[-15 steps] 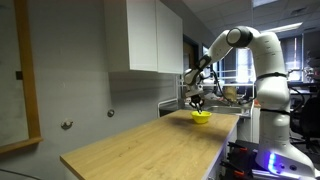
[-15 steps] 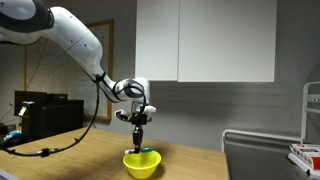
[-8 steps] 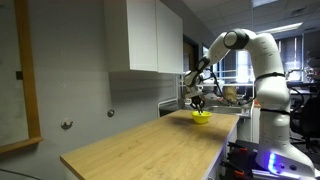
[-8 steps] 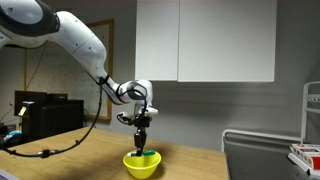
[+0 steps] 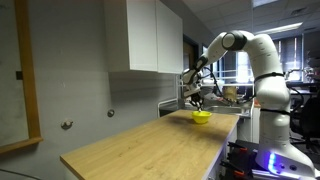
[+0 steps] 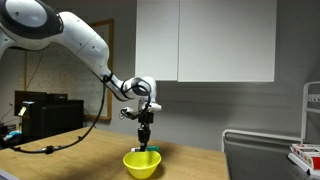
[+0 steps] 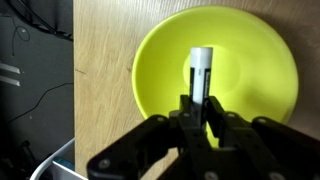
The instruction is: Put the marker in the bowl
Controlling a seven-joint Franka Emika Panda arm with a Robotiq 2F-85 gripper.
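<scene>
The gripper should release the marker on the inside bottom of the yellow bowl [image 5: 201,117] [image 7: 207,84], near its middle.
The yellow bowl [image 7: 215,65] sits on the wooden table, seen from straight above in the wrist view, and it shows in both exterior views [image 5: 201,117] [image 6: 141,164]. My gripper [image 7: 200,108] is shut on the marker [image 7: 200,72], a thin stick with a pale tip that lies roughly level over the bowl. In both exterior views the gripper [image 6: 145,140] [image 5: 197,102] hangs a short way above the bowl, with the marker just above the rim. The marker is thin, with a teal cap, between the fingers in an exterior view [image 6: 144,145].
The wooden table [image 5: 150,145] runs long, with the bowl near its far end by an edge [image 7: 74,80]. White wall cabinets [image 6: 205,40] hang above. Dark equipment and cables [image 6: 40,110] lie beyond the table. A metal rack [image 6: 265,150] stands at one side.
My gripper with the marker has risen a little above the bowl and shifted slightly; the bowl has not moved.
</scene>
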